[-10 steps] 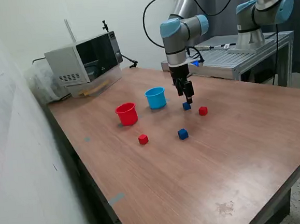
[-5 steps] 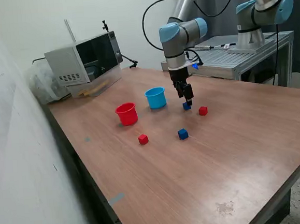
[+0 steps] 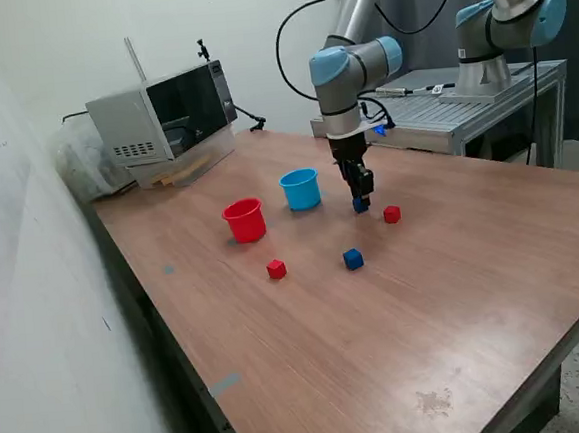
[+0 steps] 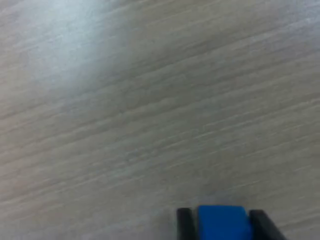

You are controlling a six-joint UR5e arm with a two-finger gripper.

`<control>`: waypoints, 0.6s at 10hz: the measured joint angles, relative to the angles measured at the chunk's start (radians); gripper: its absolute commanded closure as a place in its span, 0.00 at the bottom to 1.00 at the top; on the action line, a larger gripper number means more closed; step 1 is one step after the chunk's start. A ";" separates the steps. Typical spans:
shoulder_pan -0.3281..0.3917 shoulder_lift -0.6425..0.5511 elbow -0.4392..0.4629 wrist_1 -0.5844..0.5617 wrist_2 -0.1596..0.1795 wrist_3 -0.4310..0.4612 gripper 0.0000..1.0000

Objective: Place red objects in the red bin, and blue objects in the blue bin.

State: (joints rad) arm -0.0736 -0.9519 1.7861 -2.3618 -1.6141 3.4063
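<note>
Next, I release the blue cube inside the blue bin (image 3: 303,189), on the side of the blue bin away from the red bin.
In the exterior view my gripper (image 3: 360,202) is down at the table over a dark-blue cube (image 3: 360,207), just to the exterior view's right of the light-blue bin (image 3: 300,189). The wrist view shows that blue cube (image 4: 221,222) held snugly between my two dark fingers (image 4: 184,223), with the gripper (image 4: 221,226) shut on it and the cube resting on the wood. A second blue cube (image 3: 353,259) lies nearer the camera. One red cube (image 3: 392,213) sits close beside my gripper, another red cube (image 3: 276,269) lies in front of the red bin (image 3: 245,220).
A microwave (image 3: 161,111) stands at the back corner of the wooden table (image 3: 399,338). A second robot arm (image 3: 500,19) is mounted on a metal bench (image 3: 461,103) behind the table. A wall runs along the exterior view's left.
My gripper has come down from a little above the blue cube until its fingers sit around it at table level. The other cubes and both bins have not moved.
</note>
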 measured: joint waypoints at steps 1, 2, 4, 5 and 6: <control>0.005 0.000 -0.007 0.003 -0.001 -0.018 1.00; 0.013 -0.004 -0.014 0.012 -0.001 -0.042 1.00; 0.025 -0.045 -0.022 0.042 -0.001 -0.076 1.00; 0.029 -0.087 -0.024 0.066 -0.001 -0.088 1.00; 0.030 -0.139 -0.025 0.093 0.000 -0.100 1.00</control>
State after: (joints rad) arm -0.0435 -1.0905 1.7612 -2.2688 -1.6144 3.3066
